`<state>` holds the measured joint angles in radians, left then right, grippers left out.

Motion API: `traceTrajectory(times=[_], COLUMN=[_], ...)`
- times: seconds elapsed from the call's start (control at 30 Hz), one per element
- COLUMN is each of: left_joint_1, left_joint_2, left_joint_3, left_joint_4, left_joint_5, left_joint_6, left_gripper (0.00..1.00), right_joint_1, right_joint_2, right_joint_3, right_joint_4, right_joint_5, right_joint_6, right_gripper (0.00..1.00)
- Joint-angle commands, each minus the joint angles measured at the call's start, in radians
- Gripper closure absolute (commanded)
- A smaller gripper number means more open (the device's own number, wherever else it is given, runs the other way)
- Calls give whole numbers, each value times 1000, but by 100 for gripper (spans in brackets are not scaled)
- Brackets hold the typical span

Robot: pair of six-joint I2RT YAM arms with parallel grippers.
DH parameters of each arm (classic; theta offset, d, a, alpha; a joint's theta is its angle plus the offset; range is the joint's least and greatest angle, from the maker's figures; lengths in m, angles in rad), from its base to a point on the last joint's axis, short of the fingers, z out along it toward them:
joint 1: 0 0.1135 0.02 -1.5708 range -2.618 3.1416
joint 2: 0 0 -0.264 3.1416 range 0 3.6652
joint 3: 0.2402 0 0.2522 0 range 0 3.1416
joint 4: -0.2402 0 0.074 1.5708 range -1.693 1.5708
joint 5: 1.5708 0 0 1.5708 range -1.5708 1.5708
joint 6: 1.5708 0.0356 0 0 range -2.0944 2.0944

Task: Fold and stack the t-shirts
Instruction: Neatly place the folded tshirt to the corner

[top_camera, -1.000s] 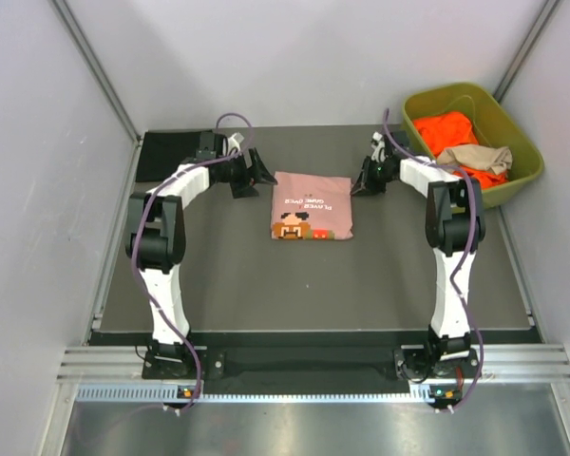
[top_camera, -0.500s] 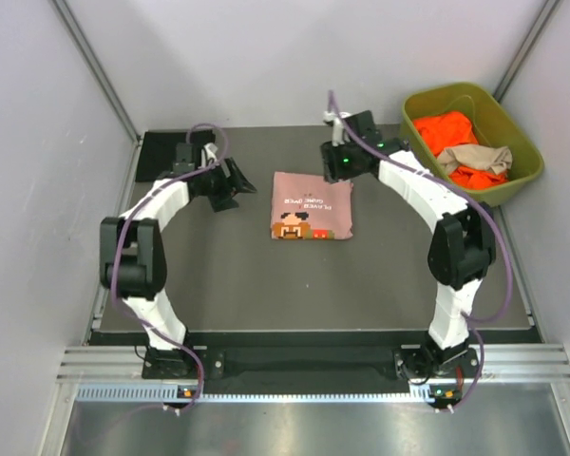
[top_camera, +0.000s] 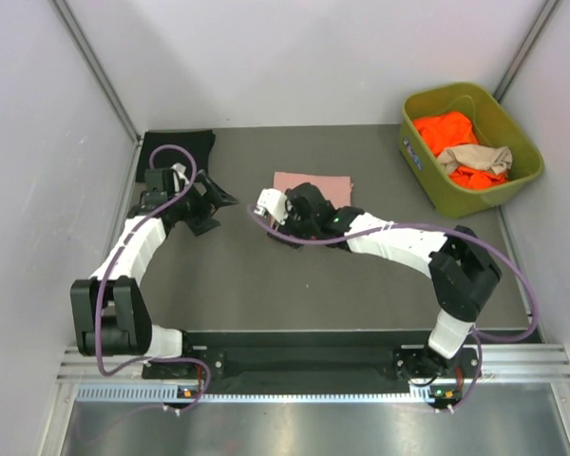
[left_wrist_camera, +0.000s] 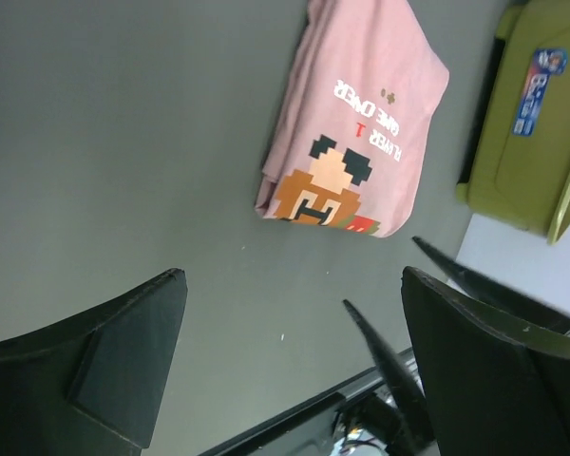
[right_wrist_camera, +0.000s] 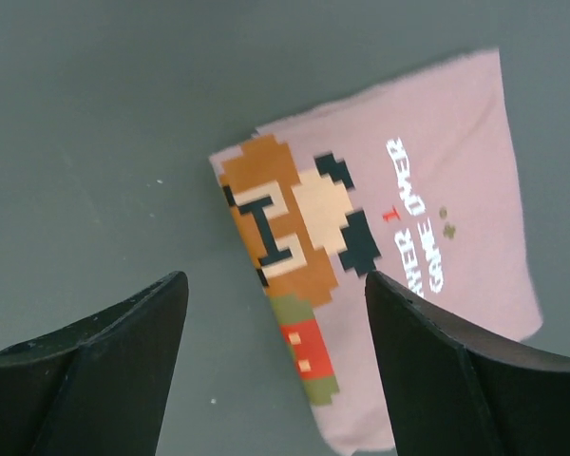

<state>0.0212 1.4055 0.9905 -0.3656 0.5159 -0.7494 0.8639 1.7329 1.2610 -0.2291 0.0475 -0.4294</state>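
The robot's left gripper will next close on the far corner (top_camera: 277, 179) (left_wrist_camera: 314, 19) of the folded pink t-shirt, on the side toward the black t-shirt.
A folded dusty pink t-shirt (top_camera: 315, 181) with a pixel-figure print lies mid-table; my right arm covers its near half from above. My right gripper (top_camera: 283, 228) hovers over its near left corner. In the right wrist view that gripper (right_wrist_camera: 274, 285) is open and empty, with the printed corner of the pink shirt (right_wrist_camera: 408, 228) below it. My left gripper (top_camera: 216, 203) stands left of the shirt, apart from it. Its wrist view shows it (left_wrist_camera: 293, 285) open over bare table, the pink shirt (left_wrist_camera: 366, 114) ahead. A black t-shirt (top_camera: 176, 147) lies at the back left. Orange (top_camera: 446, 130) and tan (top_camera: 477, 157) shirts sit in the bin.
The olive-green bin (top_camera: 508, 119) stands at the back right corner and also shows as the bin (left_wrist_camera: 532, 123) in the left wrist view. Grey walls close the table on three sides. The table's near edge runs by the arm bases.
My right arm swung from behind the shirt's right corner across to its near left corner, and its jaws opened. My left arm drew back leftward and nearer. The pink shirt stayed put.
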Motion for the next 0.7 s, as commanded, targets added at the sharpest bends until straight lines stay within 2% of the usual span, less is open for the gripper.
traceTrajectory(times=[0.0, 0.07, 0.1, 0.27, 0.37, 0.67], left_joint_1=[60, 94, 101, 125, 137, 177], left_joint_2=[-97, -118, -129, -123, -125, -154], left_joint_3=[-76, -125, -137, -185, -207, -263], left_joint_4=[69, 97, 102, 122, 125, 119], left_joint_5=[27, 35, 41, 75, 81, 88], left_joint_6=[-76, -114, -128, -159, -154, -163], left_gripper=[1, 3, 3, 6, 6, 7], right_joint_1=[64, 75, 87, 93, 93, 87], right_joint_2=[-15, -13, -4, 63, 91, 218], right_joint_3=[-57, -115, -133, -161, -186, -138], right_joint_4=[200, 221, 300, 384, 428, 467], right_joint_5=[22, -44, -44, -11, -44, -22], right_joint_6=[-204, -304, -327, -336, -380, -451], right_gripper=[25, 26, 27, 32, 33, 38])
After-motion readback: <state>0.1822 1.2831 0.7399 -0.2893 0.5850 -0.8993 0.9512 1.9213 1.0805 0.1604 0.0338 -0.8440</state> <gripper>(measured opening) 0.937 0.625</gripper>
